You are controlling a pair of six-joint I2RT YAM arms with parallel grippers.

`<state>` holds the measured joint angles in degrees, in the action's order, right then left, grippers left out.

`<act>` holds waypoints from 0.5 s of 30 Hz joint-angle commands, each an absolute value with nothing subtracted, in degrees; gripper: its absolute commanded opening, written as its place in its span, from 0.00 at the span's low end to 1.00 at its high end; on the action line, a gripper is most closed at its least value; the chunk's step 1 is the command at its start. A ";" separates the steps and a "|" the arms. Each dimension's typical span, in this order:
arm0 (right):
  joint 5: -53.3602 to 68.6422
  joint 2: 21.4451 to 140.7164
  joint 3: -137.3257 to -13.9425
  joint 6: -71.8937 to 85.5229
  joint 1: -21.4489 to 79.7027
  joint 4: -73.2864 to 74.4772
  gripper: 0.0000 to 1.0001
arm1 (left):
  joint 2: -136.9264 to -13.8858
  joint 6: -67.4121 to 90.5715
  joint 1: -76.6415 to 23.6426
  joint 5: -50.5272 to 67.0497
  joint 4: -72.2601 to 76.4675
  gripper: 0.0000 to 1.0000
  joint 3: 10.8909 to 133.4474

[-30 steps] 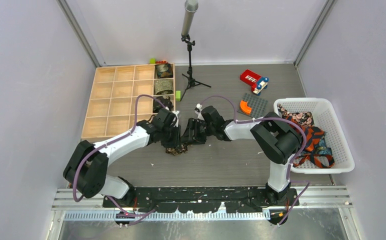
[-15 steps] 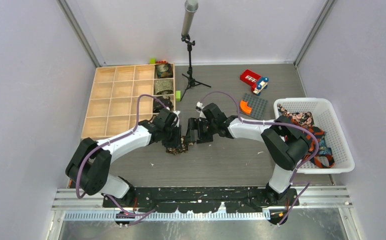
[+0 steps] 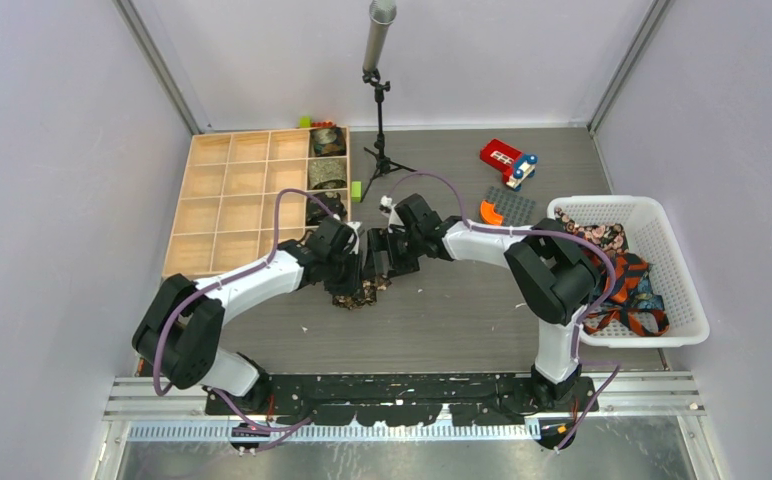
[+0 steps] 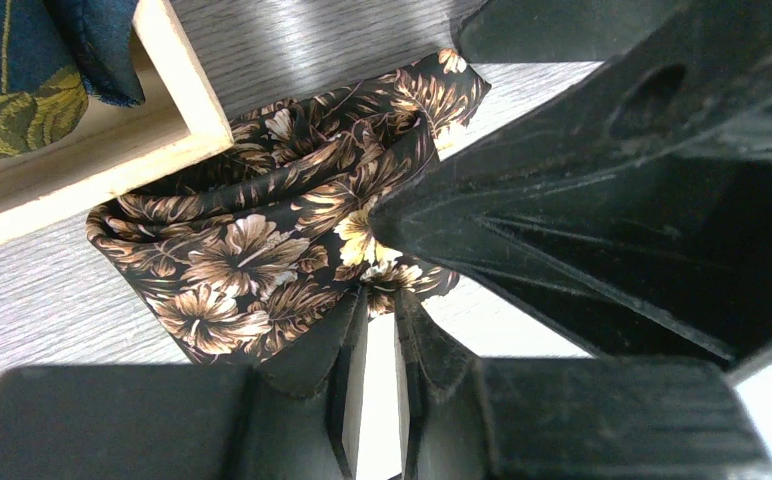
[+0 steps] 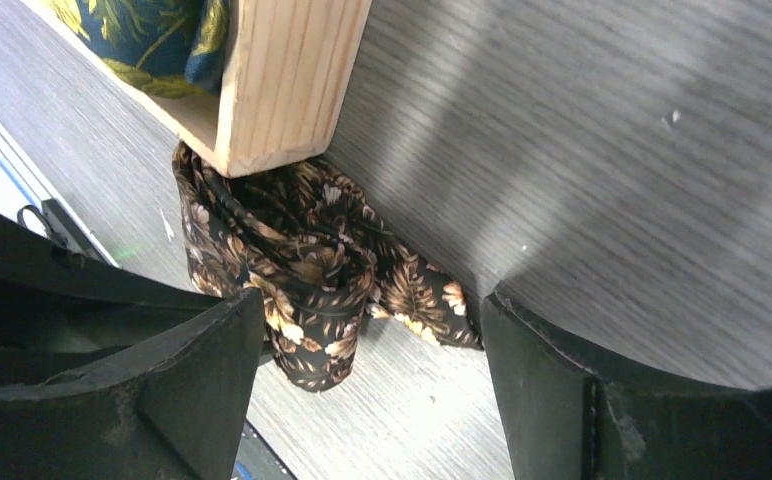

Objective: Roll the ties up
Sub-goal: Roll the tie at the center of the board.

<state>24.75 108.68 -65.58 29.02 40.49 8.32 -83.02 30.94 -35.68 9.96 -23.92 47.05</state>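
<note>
Next, my left gripper opens and takes the coil's opposite end (image 4: 197,310) before lifting, because it is pinching the edge of the floral tie close beside my right gripper.
A dark brown floral tie (image 3: 360,296) lies loosely coiled on the table at the near right corner of the wooden organiser (image 3: 232,200). In the left wrist view the tie (image 4: 252,250) sits at my left gripper (image 4: 379,298), whose jaws are closed on its edge. My right gripper (image 5: 372,305) is open, and its fingers straddle the tie's rolled end (image 5: 312,290). In the top view the left gripper (image 3: 350,280) and right gripper (image 3: 374,268) meet over the tie. Coiled ties (image 3: 328,178) fill the organiser's right column. More ties (image 3: 627,285) lie in the basket.
The organiser's corner (image 5: 282,80) overhangs the tie, with a teal tie (image 5: 132,30) inside it. A white basket (image 3: 682,270) stands at the right. A microphone stand (image 3: 377,100), a red toy (image 3: 502,155) and a grey plate (image 3: 512,212) stand at the back.
My right gripper has moved left and back, closer to the left gripper and the organiser's corner. The left gripper has stayed on the tie.
</note>
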 commanded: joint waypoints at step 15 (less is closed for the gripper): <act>34.63 111.78 -61.77 36.64 41.10 -1.99 0.51 | -83.59 29.86 -35.81 9.32 -21.20 0.17 48.18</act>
<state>32.86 110.65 -63.18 32.97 40.38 3.92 -83.18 30.94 -35.68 10.04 -23.79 47.11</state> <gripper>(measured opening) 0.548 0.169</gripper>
